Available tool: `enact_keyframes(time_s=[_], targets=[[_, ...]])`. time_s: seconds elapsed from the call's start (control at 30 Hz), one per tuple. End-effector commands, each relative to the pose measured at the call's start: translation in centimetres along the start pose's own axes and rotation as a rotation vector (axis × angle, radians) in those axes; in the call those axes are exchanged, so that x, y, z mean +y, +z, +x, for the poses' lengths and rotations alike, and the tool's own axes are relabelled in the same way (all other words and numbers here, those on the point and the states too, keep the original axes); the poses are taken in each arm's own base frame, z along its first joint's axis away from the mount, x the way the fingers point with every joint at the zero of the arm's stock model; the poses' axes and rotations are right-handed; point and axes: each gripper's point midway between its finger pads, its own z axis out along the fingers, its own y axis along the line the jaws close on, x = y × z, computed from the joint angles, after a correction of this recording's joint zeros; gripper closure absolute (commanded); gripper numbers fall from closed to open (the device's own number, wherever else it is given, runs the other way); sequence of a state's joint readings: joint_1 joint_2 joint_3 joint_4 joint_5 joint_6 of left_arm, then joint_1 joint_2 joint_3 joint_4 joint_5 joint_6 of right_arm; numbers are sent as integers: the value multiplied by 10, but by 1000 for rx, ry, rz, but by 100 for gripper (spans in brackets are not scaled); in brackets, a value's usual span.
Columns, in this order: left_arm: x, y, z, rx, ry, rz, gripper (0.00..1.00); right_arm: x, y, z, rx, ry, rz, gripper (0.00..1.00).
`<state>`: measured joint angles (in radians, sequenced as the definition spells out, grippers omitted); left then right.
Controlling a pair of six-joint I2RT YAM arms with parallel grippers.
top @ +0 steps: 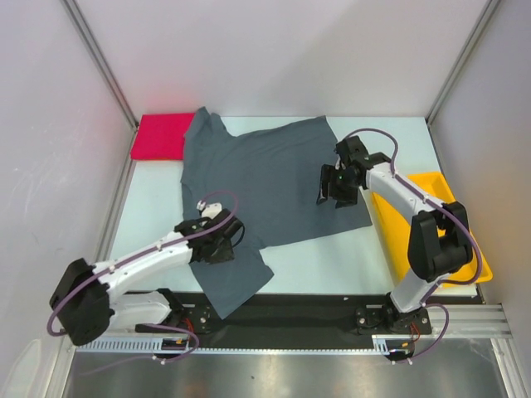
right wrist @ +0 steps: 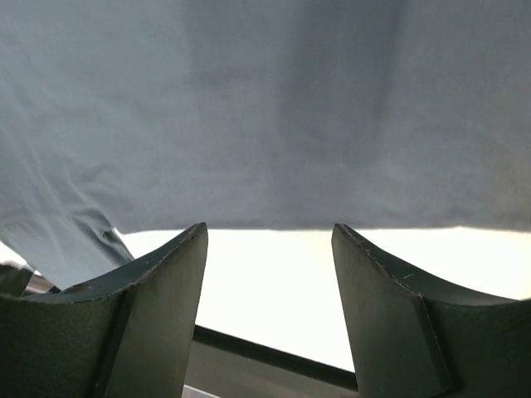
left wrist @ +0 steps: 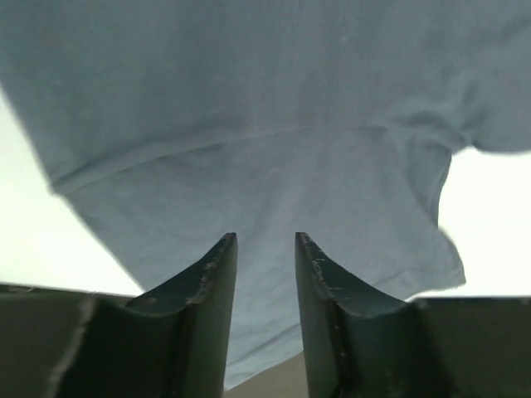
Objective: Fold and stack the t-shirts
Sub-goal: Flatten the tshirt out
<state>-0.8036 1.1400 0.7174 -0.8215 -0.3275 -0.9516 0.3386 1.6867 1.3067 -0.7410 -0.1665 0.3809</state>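
Observation:
Next, I close my right gripper on the hem corner (top: 368, 223) nearest the yellow tray, at the near side of the slate-grey t-shirt.
The slate-grey t-shirt (top: 265, 178) lies spread flat on the white table, one sleeve reaching toward the near edge. The pinkish-red t-shirt (top: 162, 137) lies folded at the back left, its right edge under the grey one. My left gripper (top: 222, 245) sits low over the grey shirt's near-left part. In the left wrist view the grey cloth (left wrist: 274, 124) fills the gap of the left gripper (left wrist: 265, 240), whose jaws are narrowed but apart. My right gripper (top: 332, 189) hovers at the shirt's near edge. The right gripper (right wrist: 270, 228) is open, with bare table between its fingers and the grey hem (right wrist: 265, 108) just past the tips.
A yellow tray (top: 474, 261) stands at the right edge of the table, beside the right arm. A black rail (top: 315, 311) runs along the near edge. White walls close in the table at the back and on both sides.

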Motion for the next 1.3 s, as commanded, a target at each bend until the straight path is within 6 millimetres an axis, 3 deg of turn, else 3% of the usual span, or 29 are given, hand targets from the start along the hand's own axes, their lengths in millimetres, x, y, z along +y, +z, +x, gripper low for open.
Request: enact_keyframes(time_s=[0.0,0.13,0.4,0.43,0.47,0.63,0.67,0.8,0.93,1.1,1.2,1.27], targets=[[-15,18,-2,31,-78,33,62,7,-29,-4,-66,-32,-41,33],[-21,43,-2,102,-132,41,62,-5,-38,0,-82,-20,-28,33],[-21,86,-35,163,-149,-16,61,-28,-47,3,-82,41,-25,34],[-20,90,-49,149,-167,-29,61,-32,-48,2,-86,53,-15,34],[-16,100,-48,174,-158,-61,61,-37,-46,2,-82,66,3,35],[-21,116,-85,154,-137,-88,61,-64,-40,7,-76,178,53,40],[-26,113,-104,110,-115,-94,61,-71,-37,8,-73,197,67,40],[-26,101,-121,85,-102,-121,60,-100,-23,9,-55,266,146,40],[-24,63,-132,11,-109,-75,51,-118,-8,3,-54,277,186,41],[-14,29,-118,-23,-49,-48,48,-143,14,2,-25,347,235,40],[-1,10,-96,-9,-68,-43,48,-166,13,-2,-36,405,276,40],[13,5,-69,48,-118,-60,49,-174,12,-4,-33,423,287,40]])
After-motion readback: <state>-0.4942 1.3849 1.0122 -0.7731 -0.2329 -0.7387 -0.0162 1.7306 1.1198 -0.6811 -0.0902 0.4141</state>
